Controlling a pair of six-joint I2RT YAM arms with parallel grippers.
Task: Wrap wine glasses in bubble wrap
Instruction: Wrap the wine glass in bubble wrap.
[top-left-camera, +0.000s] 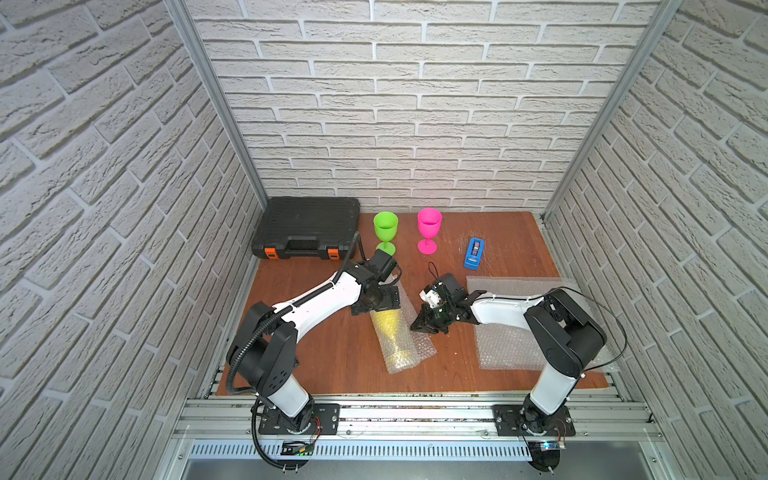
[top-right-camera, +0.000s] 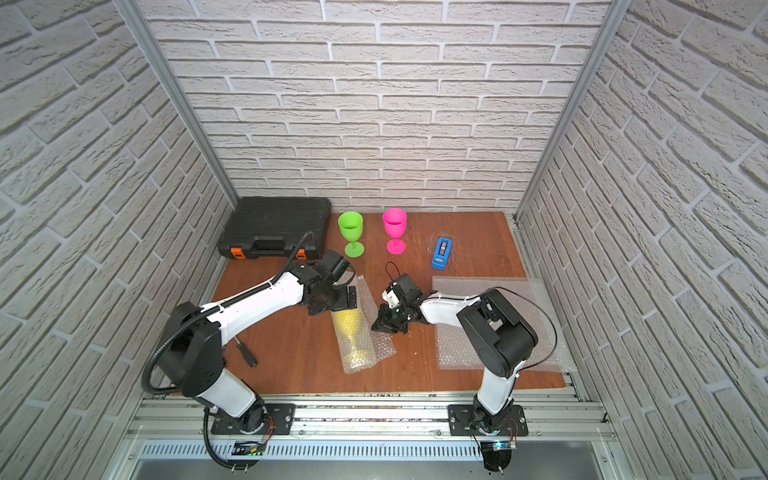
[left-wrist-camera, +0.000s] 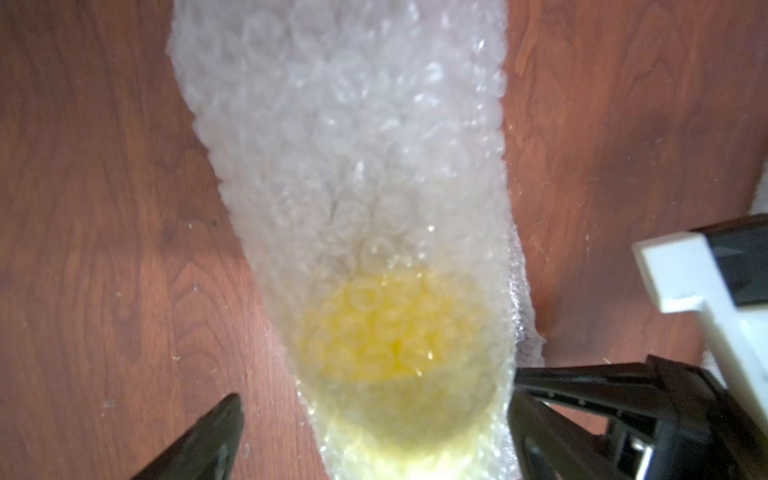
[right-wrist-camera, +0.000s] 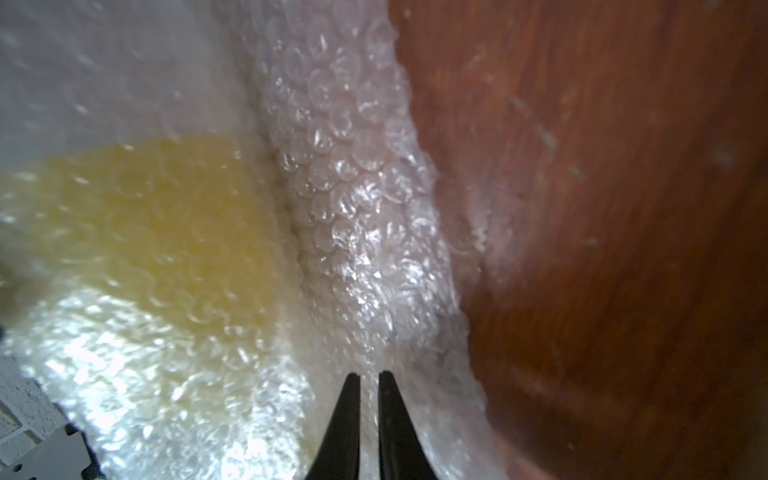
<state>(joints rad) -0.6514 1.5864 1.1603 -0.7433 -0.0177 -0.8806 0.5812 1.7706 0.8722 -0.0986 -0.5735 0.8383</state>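
Note:
My right gripper is empty over the loose flap of bubble wrap that sticks out beside the roll, so it should open wider, take the roll's edge (top-left-camera: 412, 342) and pull the roll over the flap.
A yellow wine glass (top-left-camera: 391, 328) lies on its side mid-table, rolled in bubble wrap (top-left-camera: 405, 361), with its foot toward the front. My left gripper (top-left-camera: 384, 309) hovers over the bowl end. It is open, with a finger (left-wrist-camera: 199, 440) on each side of the roll (left-wrist-camera: 353, 124) and the yellow bowl (left-wrist-camera: 386, 332) between them. My right gripper (top-left-camera: 415, 326) is at the roll's right side, nearly shut and empty over the loose flap of bubble wrap (right-wrist-camera: 357, 208) beside the yellow bowl (right-wrist-camera: 166, 228). The green wine glass (top-left-camera: 385, 232) and the pink wine glass (top-left-camera: 429, 230) stand upright and bare at the back.
A blue tape dispenser (top-left-camera: 475, 252) sits at the back right. Flat sheets of bubble wrap (top-left-camera: 507, 345) lie under my right arm. A black tool case (top-left-camera: 307, 226) fills the back left corner. A dark handle-like object (top-right-camera: 246, 354) lies under my left arm.

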